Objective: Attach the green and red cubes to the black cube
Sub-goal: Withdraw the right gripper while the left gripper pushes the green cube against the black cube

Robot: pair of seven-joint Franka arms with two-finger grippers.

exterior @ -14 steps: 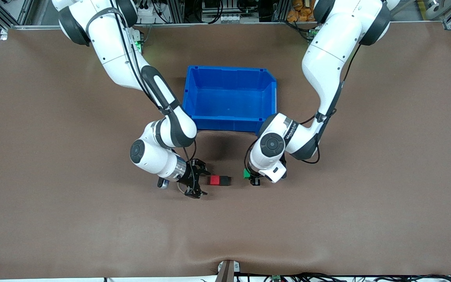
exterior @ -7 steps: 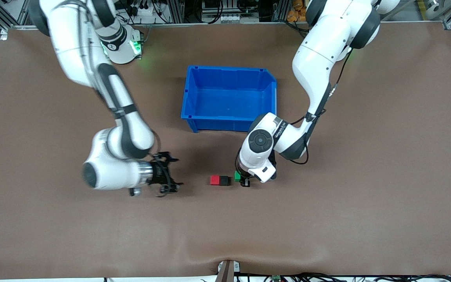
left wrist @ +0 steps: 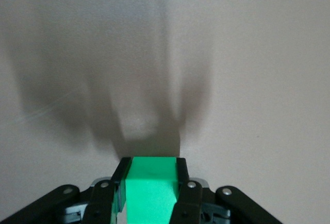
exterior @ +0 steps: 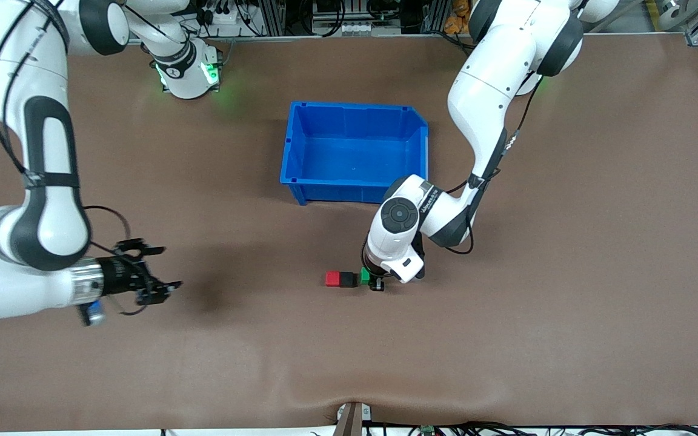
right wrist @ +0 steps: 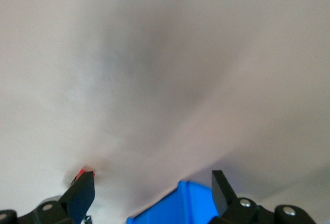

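I need to use my left gripper to release the green cube on the table (exterior: 358, 280), against the side of the black cube that is opposite the red cube.
The red cube (exterior: 332, 278) and the black cube (exterior: 347, 279) sit joined side by side on the brown table, nearer the front camera than the blue bin. The green cube (exterior: 365, 276) is pressed against the black cube's side toward the left arm's end. My left gripper (exterior: 374, 280) is shut on the green cube, which fills the space between its fingers in the left wrist view (left wrist: 152, 185). My right gripper (exterior: 158, 271) is open and empty, well toward the right arm's end of the table. A sliver of the red cube (right wrist: 82, 172) shows in the right wrist view.
An empty blue bin (exterior: 355, 152) stands mid-table, farther from the front camera than the cubes; its edge shows in the right wrist view (right wrist: 178, 208). The brown mat (exterior: 506, 339) covers the table.
My left gripper has carried the green cube sideways up against the black cube. My right arm has drawn back far toward its own end of the table, gripper still open.
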